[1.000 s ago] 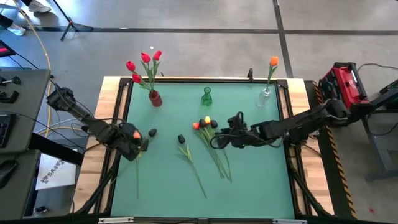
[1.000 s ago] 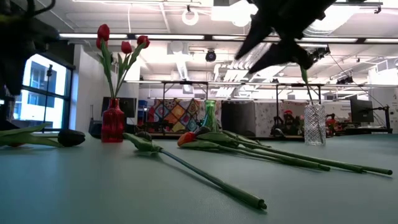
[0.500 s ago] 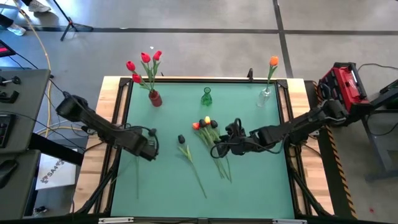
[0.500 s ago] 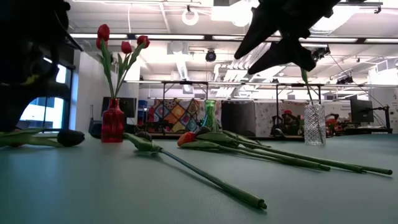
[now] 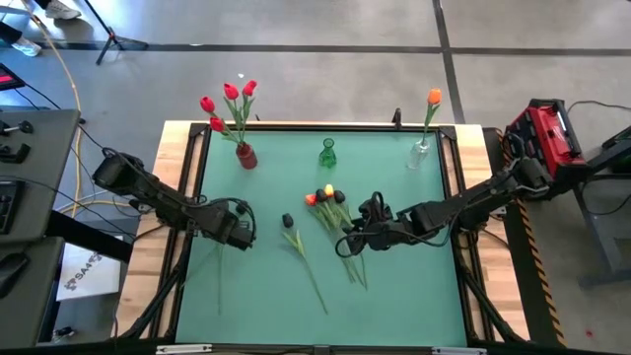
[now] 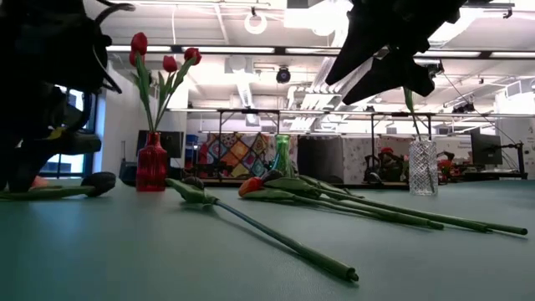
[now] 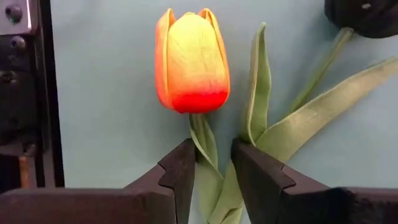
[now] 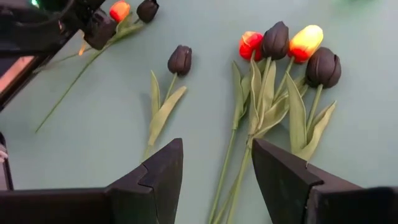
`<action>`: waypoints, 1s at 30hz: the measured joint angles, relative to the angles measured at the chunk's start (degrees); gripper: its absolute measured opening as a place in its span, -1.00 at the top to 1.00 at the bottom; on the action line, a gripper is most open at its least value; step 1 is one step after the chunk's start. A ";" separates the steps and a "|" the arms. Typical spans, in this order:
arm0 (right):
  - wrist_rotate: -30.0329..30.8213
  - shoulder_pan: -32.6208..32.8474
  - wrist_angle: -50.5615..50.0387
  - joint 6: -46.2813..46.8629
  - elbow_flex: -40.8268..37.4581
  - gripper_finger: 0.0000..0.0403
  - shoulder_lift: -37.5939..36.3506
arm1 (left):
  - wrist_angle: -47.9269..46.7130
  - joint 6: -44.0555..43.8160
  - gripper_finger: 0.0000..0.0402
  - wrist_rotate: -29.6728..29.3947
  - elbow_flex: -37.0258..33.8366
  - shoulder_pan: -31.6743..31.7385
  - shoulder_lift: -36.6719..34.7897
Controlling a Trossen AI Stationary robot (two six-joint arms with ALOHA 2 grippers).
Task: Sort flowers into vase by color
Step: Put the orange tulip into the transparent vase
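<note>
Black flower's leaves crowd my left fingers at the orange-yellow flower, so next I open and take its stem closer to its head [image 7: 197, 122].
My left gripper [image 7: 212, 171] is down at the table's left side [image 5: 240, 229], closing around an orange-yellow flower [image 7: 191, 65] just below its head. A black flower [image 7: 367, 15] lies beside it. My right gripper [image 8: 214, 168] is open and hovers above the stems of a pile of black, red and yellow flowers [image 8: 280, 46] near the table's middle [image 5: 330, 197]. A single black flower [image 5: 287, 220] lies between the two arms. A red vase [image 5: 245, 156] holds red flowers. A green vase [image 5: 327, 154] stands beside it, and a clear vase [image 5: 421, 153] holds one orange flower. My left gripper has the orange-yellow flower's stem and leaves [image 7: 200, 134] between its two fingers, just below the head, with the fingers across the stem. It comes from above. The flower lies flat on the table [image 6: 58, 191].
The three vases stand in a row along the far edge. The mat has a raised black frame [image 5: 182, 177] around it. Bare green mat [image 5: 414, 286] lies toward the near edge. Cables and equipment sit beyond both sides of the table.
My left gripper has moved toward the table's right and come down over the orange-yellow flower. My right gripper has drifted a little toward the near edge, above the pile's stems. The orange-yellow flower and the black one beside it have moved a little.
</note>
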 joint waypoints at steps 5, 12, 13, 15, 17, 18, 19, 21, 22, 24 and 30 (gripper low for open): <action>-0.04 0.92 -2.23 -0.01 0.00 0.10 0.00 | 2.92 0.83 0.60 -2.62 4.34 -0.22 -1.61; -0.10 1.10 -3.78 -0.03 -0.01 0.10 0.00 | 0.96 2.48 0.92 -8.80 8.78 0.00 -1.83; -0.11 1.10 -3.79 -0.01 0.00 0.10 0.00 | 0.51 3.27 0.95 -9.20 9.35 0.00 -1.78; -0.09 1.10 -3.79 -0.01 0.00 0.10 0.00 | 0.79 4.90 0.99 -9.64 11.00 0.00 -1.83; -0.04 1.09 -3.81 -0.01 0.00 0.10 -0.02 | 0.22 5.73 0.99 -10.22 12.12 0.00 -1.87; 0.00 1.06 -3.83 -0.01 0.00 0.10 0.00 | -0.65 5.49 0.98 -10.62 12.38 -0.01 -1.86; 0.10 1.06 -3.83 0.00 0.00 0.10 -0.01 | -1.31 4.56 0.97 -10.89 12.46 -0.02 -1.86; 0.38 1.06 -3.93 0.15 0.00 0.10 0.00 | -3.63 1.80 0.95 -11.10 12.31 -0.02 -1.86; 0.42 1.06 -4.01 0.25 0.00 0.10 0.00 | -4.82 0.65 0.92 -11.09 12.13 -0.02 -1.86; 0.61 1.06 -4.08 0.55 0.00 0.10 -0.02 | -5.82 -0.50 0.86 -11.05 11.54 -0.02 -1.86; 0.96 1.06 -4.28 0.58 0.00 0.10 -0.02 | 2.23 0.07 0.64 -7.84 7.59 0.17 -1.83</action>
